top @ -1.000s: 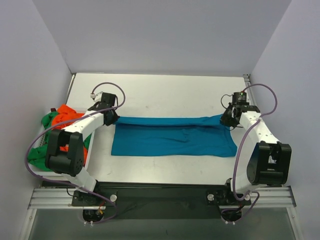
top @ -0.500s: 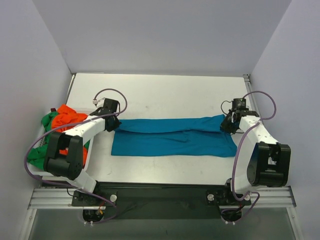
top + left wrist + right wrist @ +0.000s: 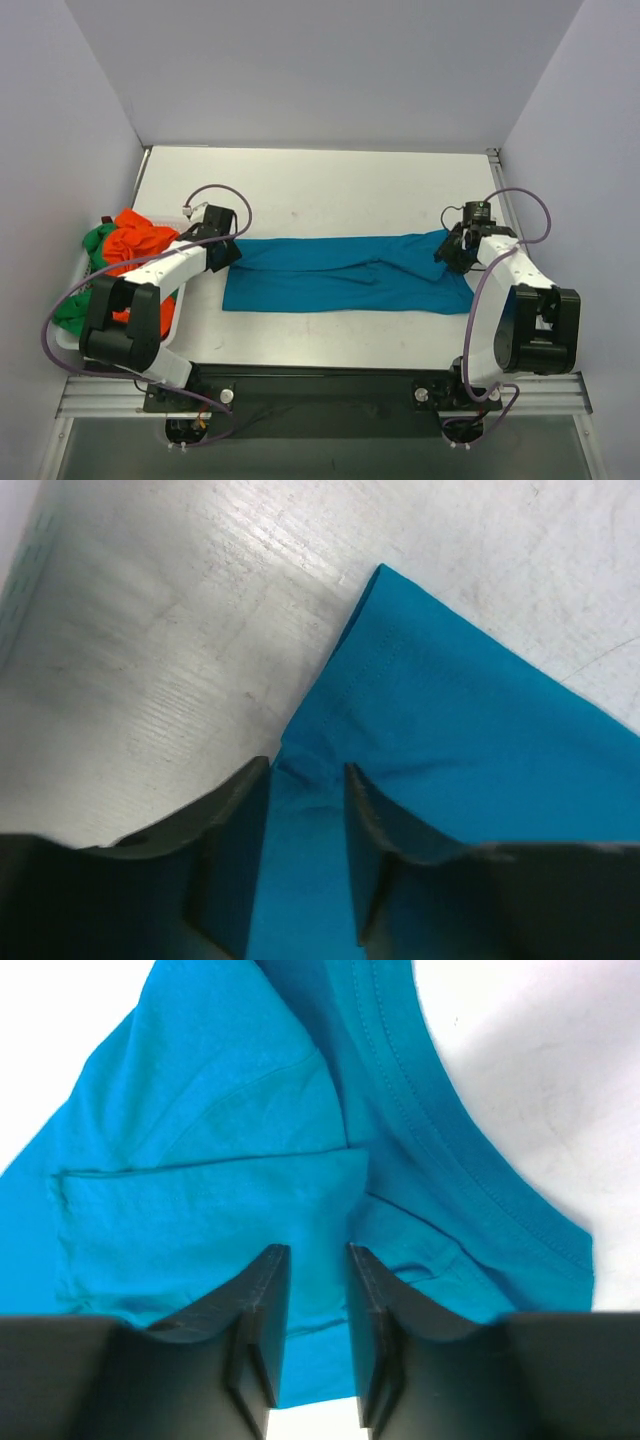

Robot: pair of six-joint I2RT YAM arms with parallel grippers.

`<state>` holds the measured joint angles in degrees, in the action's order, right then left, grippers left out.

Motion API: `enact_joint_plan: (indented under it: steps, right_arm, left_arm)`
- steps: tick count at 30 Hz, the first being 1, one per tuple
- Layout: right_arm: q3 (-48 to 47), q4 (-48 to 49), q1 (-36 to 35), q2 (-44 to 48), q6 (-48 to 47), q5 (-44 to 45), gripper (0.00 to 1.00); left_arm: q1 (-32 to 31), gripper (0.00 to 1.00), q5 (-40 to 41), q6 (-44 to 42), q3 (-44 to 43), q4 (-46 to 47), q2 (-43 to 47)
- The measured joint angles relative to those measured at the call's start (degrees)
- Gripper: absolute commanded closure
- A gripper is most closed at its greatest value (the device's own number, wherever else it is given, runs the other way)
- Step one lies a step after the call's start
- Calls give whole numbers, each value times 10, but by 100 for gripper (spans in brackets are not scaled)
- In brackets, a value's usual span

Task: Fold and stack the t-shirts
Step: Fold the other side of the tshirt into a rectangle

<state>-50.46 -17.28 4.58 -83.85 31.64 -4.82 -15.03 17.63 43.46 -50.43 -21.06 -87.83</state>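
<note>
The hem of the teal-blue t-shirt puckers under my left gripper, short of the t-shirt's far corner, so I will use my left gripper to take the cloth nearer that corner (image 3: 378,610) and smooth it.
A teal-blue t-shirt (image 3: 350,278) lies folded into a long band across the table's middle. My left gripper (image 3: 232,253) rests at its far left corner. In the left wrist view the gripper (image 3: 307,770) is open, with teal cloth (image 3: 470,740) lying loose between and beyond the fingers. My right gripper (image 3: 445,250) sits at the shirt's far right corner by the collar. It too is open (image 3: 318,1252) over the cloth (image 3: 220,1160). An orange t-shirt (image 3: 135,243) and a green t-shirt (image 3: 75,305) lie bunched at the left.
The orange and green shirts sit in a white basket (image 3: 172,318) at the table's left edge, beside the left arm. White walls close in the table at the back and both sides. Bare table shows beyond the teal shirt.
Both grippers carried the teal shirt's far edge a little toward the near side, then opened their jaws and let the cloth go.
</note>
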Motion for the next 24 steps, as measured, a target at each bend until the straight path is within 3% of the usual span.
enact_joint_plan:
  steps: [1,3,7,14,24]
  right_arm:
    - [1,0,0,2,-1,-1,56]
    - [2,-2,0,9,-4,-1,56]
    - [1,-10,-9,40,-6,2,58]
    - [-79,-31,-64,-1,-17,15,61]
    - [-211,-29,-169,-173,-30,41,62]
  left_arm:
    - [0,46,-1,-2,4,1,8]
    - [0,41,-1,-3,8,3,23]
    - [0,41,-2,-5,7,10,56]
    - [-3,66,-12,-16,-1,16,71]
    - [-9,78,-36,-7,-15,47,-11]
